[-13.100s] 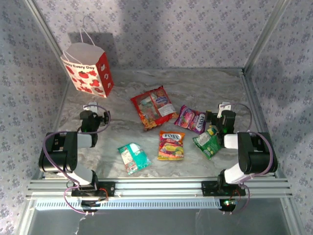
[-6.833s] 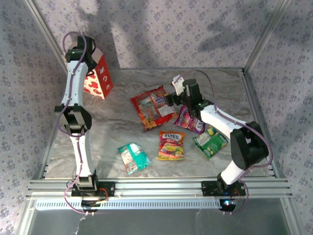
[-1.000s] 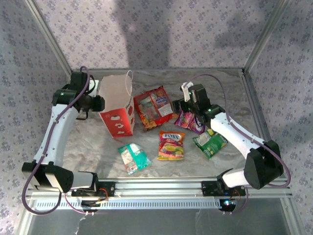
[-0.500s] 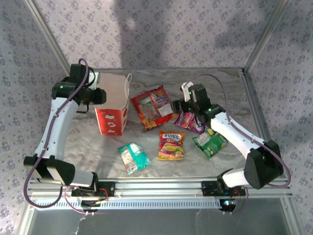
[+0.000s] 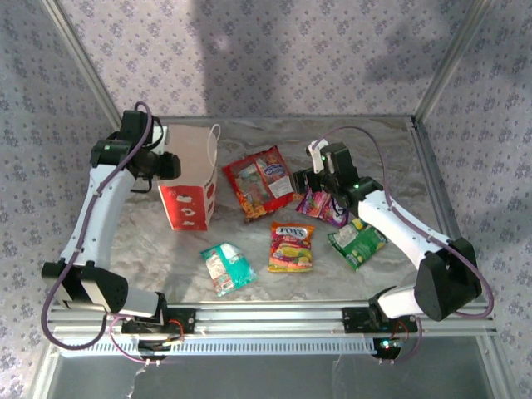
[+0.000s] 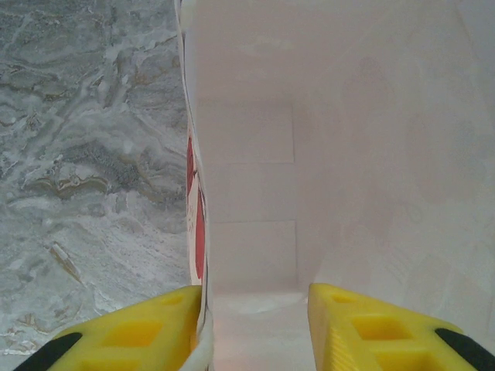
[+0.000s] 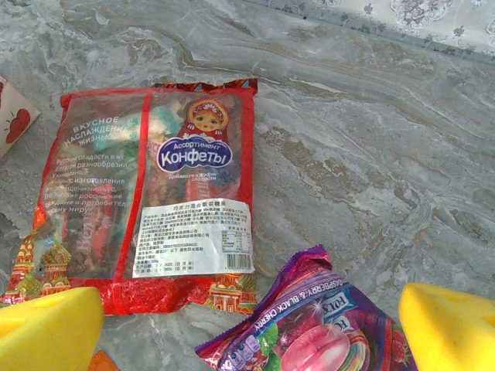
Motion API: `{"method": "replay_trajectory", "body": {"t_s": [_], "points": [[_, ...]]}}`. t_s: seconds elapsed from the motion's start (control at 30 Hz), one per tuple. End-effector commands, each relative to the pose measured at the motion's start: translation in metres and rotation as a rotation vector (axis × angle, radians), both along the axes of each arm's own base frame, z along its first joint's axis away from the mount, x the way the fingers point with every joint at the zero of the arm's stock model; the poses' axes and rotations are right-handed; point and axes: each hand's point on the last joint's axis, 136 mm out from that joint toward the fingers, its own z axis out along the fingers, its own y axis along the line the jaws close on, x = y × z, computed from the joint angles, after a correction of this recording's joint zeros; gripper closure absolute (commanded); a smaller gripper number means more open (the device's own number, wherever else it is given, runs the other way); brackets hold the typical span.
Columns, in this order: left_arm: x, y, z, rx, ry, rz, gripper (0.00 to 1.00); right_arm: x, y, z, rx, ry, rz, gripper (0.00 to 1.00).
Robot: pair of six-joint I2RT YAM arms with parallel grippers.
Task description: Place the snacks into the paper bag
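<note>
The side of the paper bag rests against one finger, far from the other, so the robot's left gripper should open wider, move back and close on the paper bag's rim [image 6: 199, 174].
The paper bag [image 5: 191, 158] stands upright on the left of the table, open mouth up, red side [image 5: 188, 208] facing the front. My left gripper [image 5: 169, 165] is at its mouth. In the left wrist view the jaws stand apart around the bag's wall [image 6: 197, 232], which rests against the left finger [image 6: 135, 332]; the right finger [image 6: 371, 328] is inside the bag. My right gripper [image 7: 251, 309] hangs open over the purple-pink packet [image 7: 317, 332], beside the large red packet [image 7: 139, 185]. Orange-yellow [image 5: 291, 247], green [image 5: 357, 241] and teal [image 5: 226, 268] packets lie nearer the front.
Patterned walls and slanted metal posts [image 5: 79, 58] close in the marble-look table [image 5: 374, 150] on three sides. A metal rail [image 5: 266, 320] with both arm bases runs along the front. Bare table lies behind the packets and at the far right.
The left gripper has drawn the bag forward and rightward and turned it squarer to the front. The right arm has moved up and over the purple-pink packet; the packets have not moved.
</note>
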Motion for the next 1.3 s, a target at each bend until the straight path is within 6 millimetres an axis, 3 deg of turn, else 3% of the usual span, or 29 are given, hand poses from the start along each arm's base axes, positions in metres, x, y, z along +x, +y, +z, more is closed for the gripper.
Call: {"method": "replay_trajectory", "body": {"t_s": [0.0, 0.3, 0.6, 0.73, 0.87, 1.27], "points": [[0.001, 0.008, -0.012, 0.001, 0.043, 0.038, 0.64, 0.003, 0.002, 0.008, 0.023, 0.011, -0.007, 0.00], [0.006, 0.004, -0.018, -0.144, 0.046, 0.054, 0.87, 0.004, 0.001, 0.014, 0.023, 0.001, -0.011, 0.00], [0.004, -0.016, -0.020, -0.262, 0.066, 0.012, 0.90, 0.004, 0.000, 0.018, 0.020, -0.007, -0.012, 0.00], [0.000, -0.008, -0.025, -0.228, 0.088, 0.054, 0.83, 0.002, 0.001, 0.015, 0.019, 0.000, -0.007, 0.00], [-0.004, -0.007, -0.021, -0.228, 0.089, 0.061, 0.64, 0.002, 0.000, 0.013, 0.014, 0.006, -0.008, 0.00], [-0.008, -0.020, -0.011, -0.216, 0.057, -0.066, 0.43, 0.003, 0.002, 0.011, 0.022, 0.013, -0.004, 0.00]]}}
